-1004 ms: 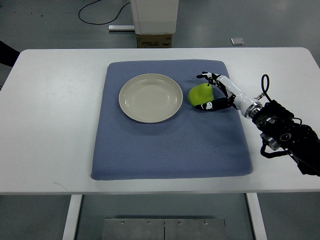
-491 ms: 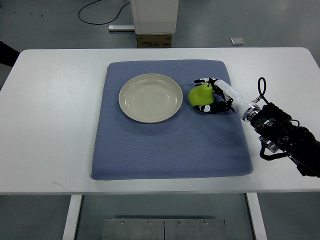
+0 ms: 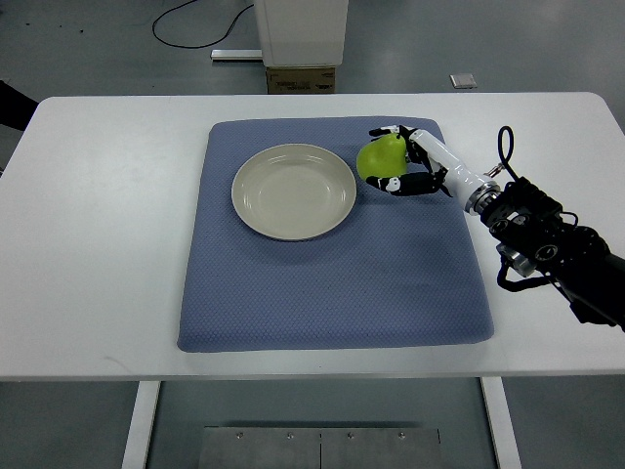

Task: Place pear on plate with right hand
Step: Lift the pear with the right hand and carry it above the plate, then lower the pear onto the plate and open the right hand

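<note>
I will use my right gripper to set the green pear, now hanging just above the blue mat, down and let go of it on the near half of the cream plate (image 3: 288,210).
A green pear (image 3: 379,157) is held in my right hand (image 3: 394,158), whose fingers curl around it from the right. The pear hangs a little above the blue mat (image 3: 332,283), just right of the plate's rim. The cream plate (image 3: 293,191) lies empty on the mat's upper left part. My right arm (image 3: 547,249) enters from the right edge. The left arm is out of sight.
The mat lies on a white table (image 3: 98,244). Beyond the table's far edge stand a white pillar base (image 3: 301,34) and a cardboard box (image 3: 301,79), with a black cable (image 3: 190,24) on the floor.
My right hand has closed on the pear, lifted it off the mat and carried it up and left, toward the plate's rim.
</note>
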You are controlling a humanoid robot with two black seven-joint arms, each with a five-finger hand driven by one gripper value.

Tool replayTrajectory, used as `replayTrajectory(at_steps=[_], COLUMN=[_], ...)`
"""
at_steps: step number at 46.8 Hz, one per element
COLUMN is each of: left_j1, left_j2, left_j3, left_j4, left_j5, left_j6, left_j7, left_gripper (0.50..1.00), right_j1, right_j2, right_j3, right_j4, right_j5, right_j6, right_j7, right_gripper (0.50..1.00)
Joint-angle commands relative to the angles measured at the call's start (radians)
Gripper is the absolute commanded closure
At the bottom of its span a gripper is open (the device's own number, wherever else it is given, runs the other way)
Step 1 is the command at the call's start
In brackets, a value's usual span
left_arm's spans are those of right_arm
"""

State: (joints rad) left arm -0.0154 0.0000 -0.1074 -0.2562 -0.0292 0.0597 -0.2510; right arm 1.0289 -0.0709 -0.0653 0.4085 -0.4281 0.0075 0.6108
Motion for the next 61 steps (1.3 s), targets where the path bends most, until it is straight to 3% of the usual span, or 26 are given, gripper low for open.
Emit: replayTrajectory(at_steps=[1,10,41,61], left_j1=[0.000,0.000,0.000,0.000], left_j2=[0.000,0.000,0.000,0.000], left_j3=[0.000,0.000,0.000,0.000], left_j4=[0.000,0.000,0.000,0.000], left_j5=[0.000,0.000,0.000,0.000], left_j6=[0.000,0.000,0.000,0.000], left_j7=[-0.001,-0.001,-0.001,0.001], left_gripper=[0.500,0.500,0.500,0.500], right_j1=[0.020,0.077,0.143,0.145], right_j2=[0.016,0.071,0.071,0.071], right_j3=[0.007,0.024,0.050,0.050], right_j4=[0.001,0.001,0.004,0.151], right_j5=[0.002,0.002,0.003,0.003], right_j6=[0.000,0.000,0.000,-0.003], right_j7=[0.000,0.000,0.000,0.000], right_gripper=[1.000,1.000,1.000,1.000])
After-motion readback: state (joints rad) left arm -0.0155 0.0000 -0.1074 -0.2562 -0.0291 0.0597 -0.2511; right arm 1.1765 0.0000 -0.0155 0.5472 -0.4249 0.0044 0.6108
